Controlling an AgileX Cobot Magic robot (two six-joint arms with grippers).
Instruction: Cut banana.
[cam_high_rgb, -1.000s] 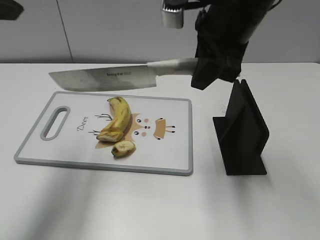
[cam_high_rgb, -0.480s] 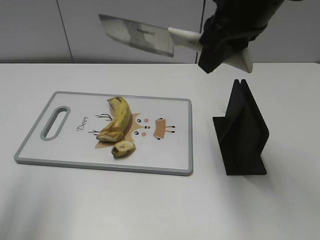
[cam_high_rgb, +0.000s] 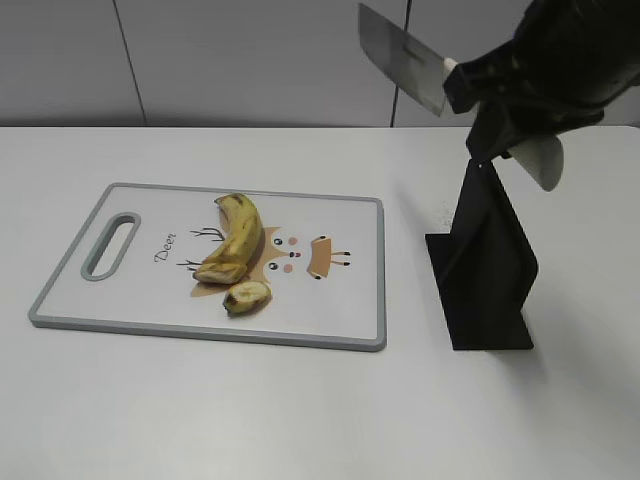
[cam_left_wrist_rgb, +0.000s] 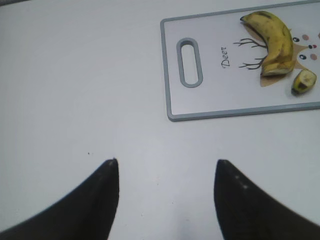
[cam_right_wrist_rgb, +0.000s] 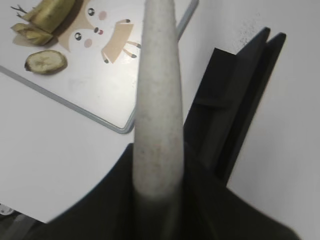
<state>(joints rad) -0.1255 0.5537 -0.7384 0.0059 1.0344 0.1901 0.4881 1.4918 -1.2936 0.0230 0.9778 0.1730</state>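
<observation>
My right gripper is going to let go of the knife in the slot (cam_high_rgb: 517, 233) (cam_right_wrist_rgb: 245, 112) between the upright panels of the black knife stand. The knife is now high above that stand.
The banana (cam_high_rgb: 236, 238), yellow with brown bruises, lies on the cutting board (cam_high_rgb: 340, 318) with a short cut stub (cam_high_rgb: 246, 297) just in front of it. Both show in the left wrist view, banana (cam_left_wrist_rgb: 275, 42) and stub (cam_left_wrist_rgb: 303, 81), and in the right wrist view, banana (cam_right_wrist_rgb: 47, 12) and stub (cam_right_wrist_rgb: 46, 61). My right gripper (cam_high_rgb: 500, 100) is shut on the knife handle (cam_right_wrist_rgb: 157, 100) and holds the blade (cam_high_rgb: 400, 55) high in the air, above the black knife stand (cam_high_rgb: 485, 265). My left gripper (cam_left_wrist_rgb: 165, 167) is open and empty over bare table, left of the board.
The white and grey cutting board (cam_left_wrist_rgb: 200, 107) has a handle slot (cam_high_rgb: 110, 243) at its left end. The black knife stand (cam_right_wrist_rgb: 235, 100) rises to the right of the board. The table is white; a grey wall stands behind.
My right gripper has swung the knife up and to the right, from over the board's far edge to above the knife stand. The banana and stub have not moved.
</observation>
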